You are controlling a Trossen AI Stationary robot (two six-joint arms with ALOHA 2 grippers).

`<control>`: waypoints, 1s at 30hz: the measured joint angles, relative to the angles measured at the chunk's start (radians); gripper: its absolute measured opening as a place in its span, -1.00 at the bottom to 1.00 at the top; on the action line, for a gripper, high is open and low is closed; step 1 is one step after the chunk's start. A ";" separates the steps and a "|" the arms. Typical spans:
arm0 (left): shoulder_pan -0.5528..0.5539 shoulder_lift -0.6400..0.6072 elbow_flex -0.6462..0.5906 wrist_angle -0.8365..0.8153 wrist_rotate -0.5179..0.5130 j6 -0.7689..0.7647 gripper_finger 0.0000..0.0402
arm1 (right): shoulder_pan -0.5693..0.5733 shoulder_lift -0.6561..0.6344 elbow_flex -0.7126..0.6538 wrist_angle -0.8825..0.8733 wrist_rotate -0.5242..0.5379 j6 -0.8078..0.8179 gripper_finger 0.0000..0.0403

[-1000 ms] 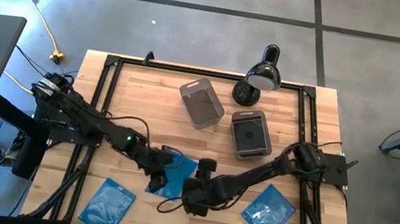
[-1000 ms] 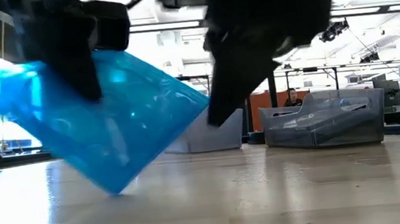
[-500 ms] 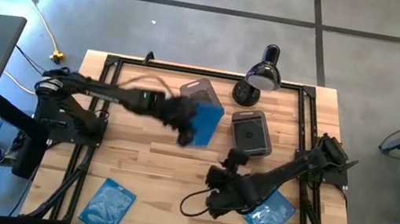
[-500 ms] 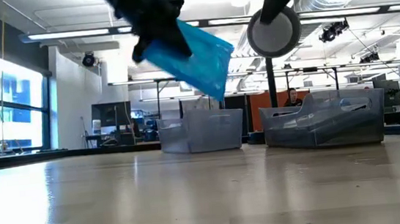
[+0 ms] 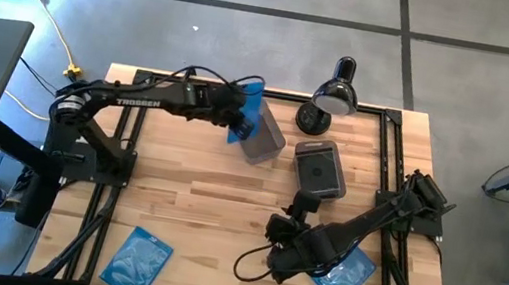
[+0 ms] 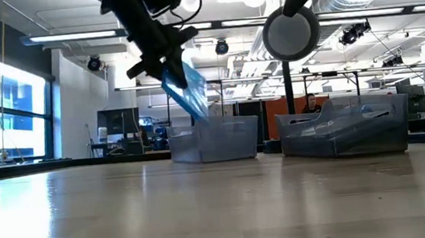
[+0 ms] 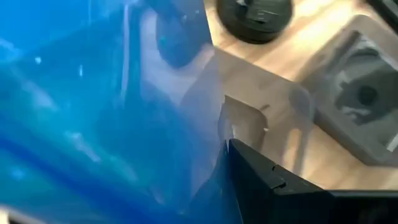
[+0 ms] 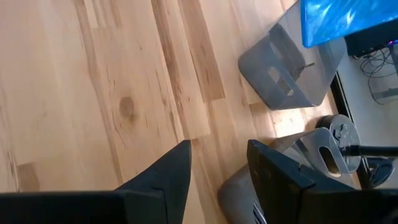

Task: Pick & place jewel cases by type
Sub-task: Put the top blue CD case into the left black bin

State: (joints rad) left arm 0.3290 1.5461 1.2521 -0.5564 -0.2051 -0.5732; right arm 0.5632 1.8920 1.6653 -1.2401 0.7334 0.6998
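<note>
Next, my left gripper lets go of the blue jewel case inside the smoky grey tub [image 5: 259, 143] [image 7: 239, 124] just below it.
My left gripper [image 5: 236, 118] is shut on a glossy blue jewel case [image 5: 247, 121] that stands above the left smoky grey tub [image 5: 258, 135] at the table's far middle. In the low view the blue jewel case [image 6: 186, 90] hangs tilted over this tub [image 6: 214, 138]. Two more blue jewel cases lie flat near the front edge, one [image 5: 136, 261] on the left and one [image 5: 346, 275] on the right, partly under my right arm. A dark jewel case [image 5: 319, 172] lies in the right tub [image 5: 334, 165]. My right gripper [image 5: 302, 202] hovers open over bare wood, its fingers [image 8: 180, 168] around nothing. My left gripper pinches the blue jewel case by its upper end [image 6: 171, 74] between its two fingers, slanting down from the table's left side. One dark finger [image 7: 267, 186] shows beside the case's edge [image 7: 214, 155]. The case hangs tilted below the fingers, lifted clear, its lower corner [image 6: 200, 114] at the tub's rim.
A black dome-headed lamp [image 5: 332, 96] stands at the far edge right of the left tub. A black frame [image 5: 142, 80] borders the wooden table. Bare wood [image 5: 196, 195] lies in the table's middle between the tubs and the near cases.
My left gripper has carried the blue jewel case up from the table's near middle toward the far edge, to above the left tub; the case has come clear of the wood and turned steeper. My right gripper has risen and drawn back toward the right.
</note>
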 joint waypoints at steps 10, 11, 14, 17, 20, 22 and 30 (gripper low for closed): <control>0.005 0.012 -0.021 0.048 -0.019 -0.197 -0.63 | 0.003 0.000 0.000 -0.001 -0.010 0.009 -0.24; 0.005 0.020 -0.021 0.045 -0.010 -0.218 -0.63 | 0.003 0.000 0.000 -0.001 -0.010 0.014 -0.24; 0.005 0.044 -0.022 0.038 0.034 -0.265 -0.63 | 0.003 0.000 0.000 -0.001 -0.010 0.015 -0.24; 0.005 0.063 -0.022 0.034 0.070 -0.326 -0.63 | 0.007 0.000 0.000 -0.001 -0.015 0.016 -0.24; 0.004 0.066 -0.022 0.037 0.086 -0.353 -0.63 | 0.014 0.000 0.000 0.001 -0.053 0.009 -0.24; -0.004 0.065 -0.022 0.041 0.084 -0.373 -0.63 | 0.022 0.000 0.000 0.004 -0.075 0.009 -0.24; -0.035 0.091 -0.021 0.097 0.134 -0.503 -0.49 | 0.068 0.000 0.000 0.012 -0.095 0.008 -0.24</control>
State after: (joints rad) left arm 0.2941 1.6374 1.2310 -0.4598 -0.0708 -1.0764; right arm 0.6314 1.8919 1.6657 -1.2285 0.6388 0.7074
